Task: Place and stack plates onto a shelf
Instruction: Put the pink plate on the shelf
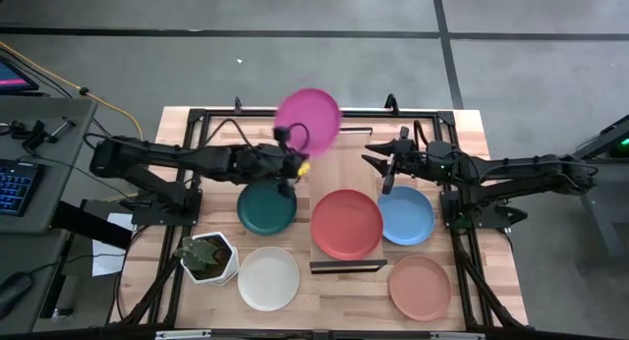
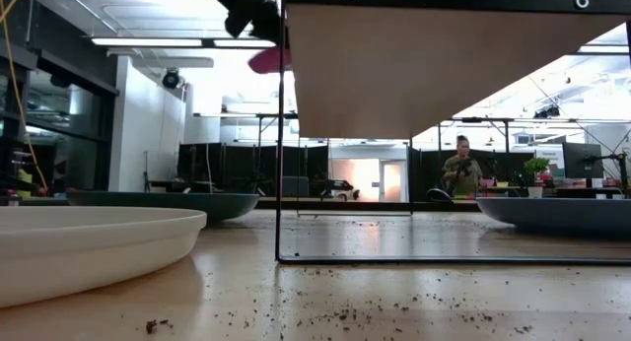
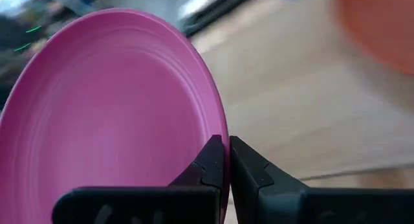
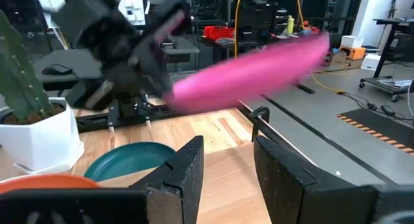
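Observation:
Next, my left gripper releases the magenta pink plate on the shelf's bare far end (image 1: 341, 160) (image 3: 275, 88), behind the coral red plate.
My left gripper (image 1: 288, 141) is shut on the magenta pink plate (image 1: 309, 116), carried high over the shelf's far end; the plate also fills the left wrist view (image 3: 110, 114) and crosses the right wrist view (image 4: 252, 72). The coral red plate (image 1: 347, 223) lies flat on the light-wood shelf (image 1: 346, 158). On the tabletop rest the dark teal plate (image 1: 266, 208), light blue plate (image 1: 406, 214), white plate (image 1: 268, 278) and salmon tan plate (image 1: 420, 287). My right gripper (image 1: 385, 163) is open, hovering at the shelf's right edge, touching nothing. My left gripper pinches the magenta plate's rim (image 3: 222, 136) between its two fingers (image 3: 210, 166), coming from the table's left side. The plate is lifted clear of everything and tilted, its far edge higher than the held edge.
A white hexagonal pot with a green plant (image 1: 208, 257) stands at the table's near left. Dark frame rails (image 1: 197, 153) run along both table sides. A keyboard (image 1: 15, 186) sits on a desk to the left. A person (image 2: 460, 170) stands far back in the room.

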{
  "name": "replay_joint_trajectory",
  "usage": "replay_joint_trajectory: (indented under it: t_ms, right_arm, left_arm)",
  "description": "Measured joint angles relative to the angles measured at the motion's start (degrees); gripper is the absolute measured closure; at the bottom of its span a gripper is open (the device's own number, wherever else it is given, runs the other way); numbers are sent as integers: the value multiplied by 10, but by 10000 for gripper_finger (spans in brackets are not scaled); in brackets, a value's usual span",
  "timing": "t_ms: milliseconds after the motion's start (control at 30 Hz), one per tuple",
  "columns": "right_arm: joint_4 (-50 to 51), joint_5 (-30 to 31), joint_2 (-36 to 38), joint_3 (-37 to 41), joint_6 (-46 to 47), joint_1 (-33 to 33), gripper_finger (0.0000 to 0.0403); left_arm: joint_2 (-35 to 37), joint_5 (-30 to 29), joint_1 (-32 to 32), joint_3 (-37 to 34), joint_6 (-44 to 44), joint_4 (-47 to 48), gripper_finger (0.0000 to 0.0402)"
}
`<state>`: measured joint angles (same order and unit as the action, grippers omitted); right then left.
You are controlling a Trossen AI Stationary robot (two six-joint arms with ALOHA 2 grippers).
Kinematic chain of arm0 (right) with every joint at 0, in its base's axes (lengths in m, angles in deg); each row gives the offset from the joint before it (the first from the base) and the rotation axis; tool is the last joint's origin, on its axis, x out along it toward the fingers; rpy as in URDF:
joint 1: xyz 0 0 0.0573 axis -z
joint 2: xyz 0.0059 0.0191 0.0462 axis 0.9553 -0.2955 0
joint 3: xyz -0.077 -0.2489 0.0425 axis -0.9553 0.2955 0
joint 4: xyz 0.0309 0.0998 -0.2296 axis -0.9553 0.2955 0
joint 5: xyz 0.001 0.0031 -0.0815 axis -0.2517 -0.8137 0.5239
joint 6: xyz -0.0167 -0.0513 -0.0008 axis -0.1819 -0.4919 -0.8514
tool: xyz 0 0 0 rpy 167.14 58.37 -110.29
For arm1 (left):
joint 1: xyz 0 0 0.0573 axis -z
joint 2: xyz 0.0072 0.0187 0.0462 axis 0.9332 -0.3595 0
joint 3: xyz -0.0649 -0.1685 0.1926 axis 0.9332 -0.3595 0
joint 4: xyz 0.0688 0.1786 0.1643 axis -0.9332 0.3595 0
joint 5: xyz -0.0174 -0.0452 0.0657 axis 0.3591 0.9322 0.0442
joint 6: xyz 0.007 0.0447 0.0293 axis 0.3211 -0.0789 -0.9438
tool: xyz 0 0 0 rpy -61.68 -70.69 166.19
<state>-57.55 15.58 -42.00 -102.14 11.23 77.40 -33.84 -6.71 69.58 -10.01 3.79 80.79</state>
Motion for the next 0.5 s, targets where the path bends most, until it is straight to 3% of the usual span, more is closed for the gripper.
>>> replay_joint_trajectory:
  t_ms: [167, 500]
  right_arm:
    - [-1, 0, 6, 0, -13, -9, 276]
    - [1, 0, 22, 0, -25, -18, 276]
  left_arm:
    - [-37, 89, -2, 0, -30, 0, 401]
    - [-49, 166, 1, 0, -70, -13, 401]
